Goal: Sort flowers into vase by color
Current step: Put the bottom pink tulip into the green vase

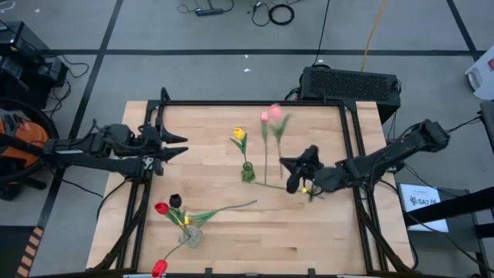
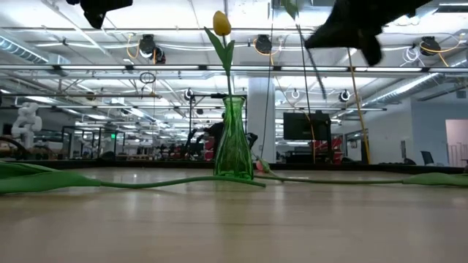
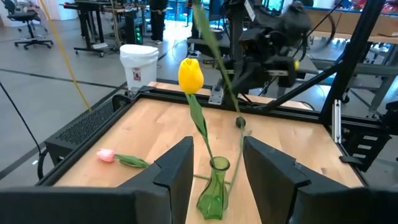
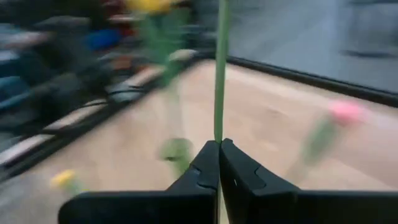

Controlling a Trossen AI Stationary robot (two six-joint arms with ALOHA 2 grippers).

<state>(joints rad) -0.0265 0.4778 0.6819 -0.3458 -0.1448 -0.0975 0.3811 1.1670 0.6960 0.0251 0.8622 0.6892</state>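
My right gripper will let go of the pink tulip in the green glass vase [image 1: 248,171] [image 4: 176,150], next to the yellow tulip that stands there.
A green glass vase [image 1: 248,172] [image 3: 214,194] stands mid-table with one yellow tulip [image 1: 239,133] [image 3: 191,75] in it. My right gripper [image 1: 292,174] [image 4: 219,144], just right of that vase, is shut on a pink tulip [image 1: 275,112]. A second pink tulip [image 1: 265,116] [image 3: 106,155] lies flat toward the far edge. A black tulip [image 1: 306,189] lies on the table under my right gripper. A clear vase [image 1: 191,236] near the front holds a red tulip [image 1: 160,207] and a black one [image 1: 175,201]. My left gripper [image 1: 181,147] [image 3: 217,142] hovers open at the table's left side, pointing at the green vase. My right gripper pinches the pink tulip's thin green stem [image 4: 219,132] between its two shut fingers [image 4: 208,163]. The fingers reach in from the table's right and lie across the stem. The flower is lifted clear, with the stem rising above the fingers and tilted toward the far edge.
A red tulip [image 1: 158,268] lies at the near edge, left of centre. A long green leaf and stem [image 1: 228,207] stretch rightward from the clear vase. A black frame [image 1: 351,154] borders the table, and a black box [image 1: 351,83] sits beyond the far edge.
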